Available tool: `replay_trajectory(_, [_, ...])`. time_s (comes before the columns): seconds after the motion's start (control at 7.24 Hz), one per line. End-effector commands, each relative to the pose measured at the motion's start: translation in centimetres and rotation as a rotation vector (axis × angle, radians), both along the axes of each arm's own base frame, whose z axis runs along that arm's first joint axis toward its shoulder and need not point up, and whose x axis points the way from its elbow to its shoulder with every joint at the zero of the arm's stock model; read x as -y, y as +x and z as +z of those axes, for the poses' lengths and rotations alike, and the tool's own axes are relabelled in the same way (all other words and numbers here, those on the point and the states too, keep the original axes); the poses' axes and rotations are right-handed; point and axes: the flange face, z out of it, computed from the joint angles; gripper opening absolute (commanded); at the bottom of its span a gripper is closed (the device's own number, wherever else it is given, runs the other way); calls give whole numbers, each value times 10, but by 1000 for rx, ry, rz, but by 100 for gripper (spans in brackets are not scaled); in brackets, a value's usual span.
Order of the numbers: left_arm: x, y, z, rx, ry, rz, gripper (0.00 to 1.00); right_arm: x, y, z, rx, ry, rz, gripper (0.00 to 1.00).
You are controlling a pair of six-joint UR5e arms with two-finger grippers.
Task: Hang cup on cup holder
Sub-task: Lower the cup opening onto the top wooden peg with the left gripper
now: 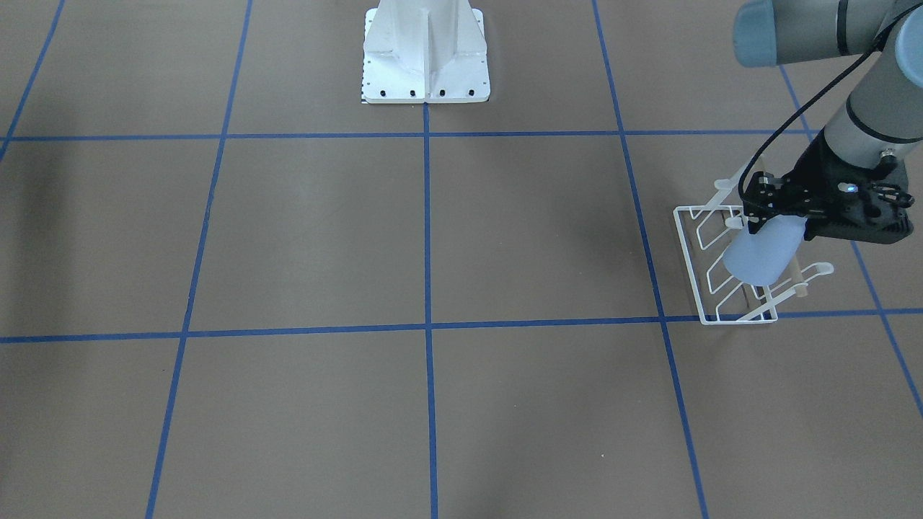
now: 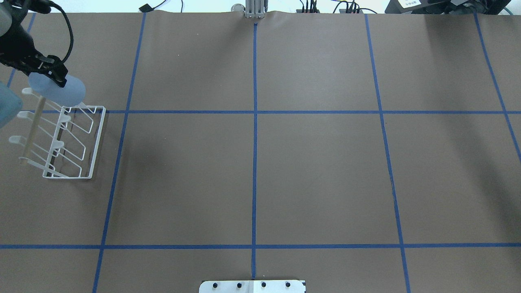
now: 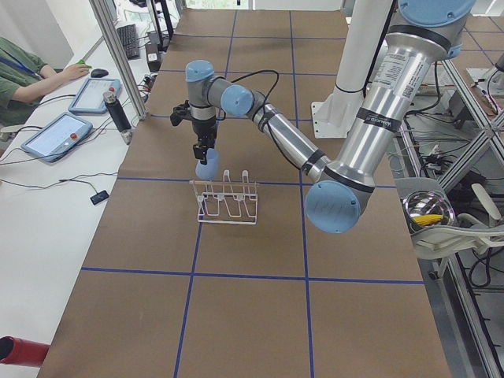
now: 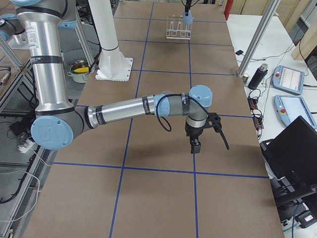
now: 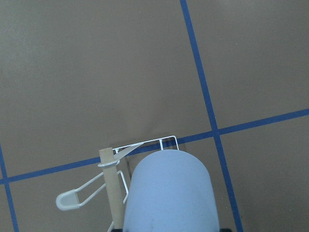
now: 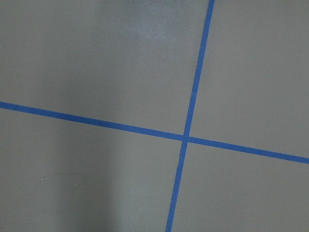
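Note:
The pale blue cup, now tilted over the holder's far end, will be let go by my left gripper on the cup holder's peg [image 1: 725,278] [image 5: 180,187] above the cup holder's far wire corner.
My left gripper [image 1: 753,216] is shut on the pale blue cup [image 1: 763,252] and holds it tilted over the far end of the white wire cup holder [image 1: 689,267]. The overhead view shows the same: the gripper [image 2: 51,73], the cup [image 2: 67,89], the rack [image 2: 96,142] with its wooden rod [image 2: 31,126]. In the left wrist view the cup [image 5: 169,193] fills the bottom, with the rod [image 5: 112,183] and one prong [image 5: 67,200] beside it. I cannot tell whether the cup touches a prong. My right gripper [image 4: 196,147] hangs over bare table far from the rack; I cannot tell whether it is open.
The robot's white base mount [image 1: 425,54] stands at the table's robot-side edge. Blue tape lines [image 6: 186,137] grid the brown table. A seated person [image 3: 24,75] and tablets [image 3: 55,135] are at the white desk along the table's long edge, across from the base mount. A metal bowl [image 3: 429,211] sits off the table.

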Motion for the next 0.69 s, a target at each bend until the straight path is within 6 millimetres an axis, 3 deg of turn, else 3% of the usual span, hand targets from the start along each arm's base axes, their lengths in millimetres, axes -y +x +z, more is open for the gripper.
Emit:
replay_trajectory(0.0, [2, 10, -1, 0, -1, 13, 0, 0, 0, -1, 1, 1, 0, 100])
replay_trajectory(0.55, [13, 20, 17, 19, -38, 22, 0, -3, -1, 1, 16, -3, -2, 100])
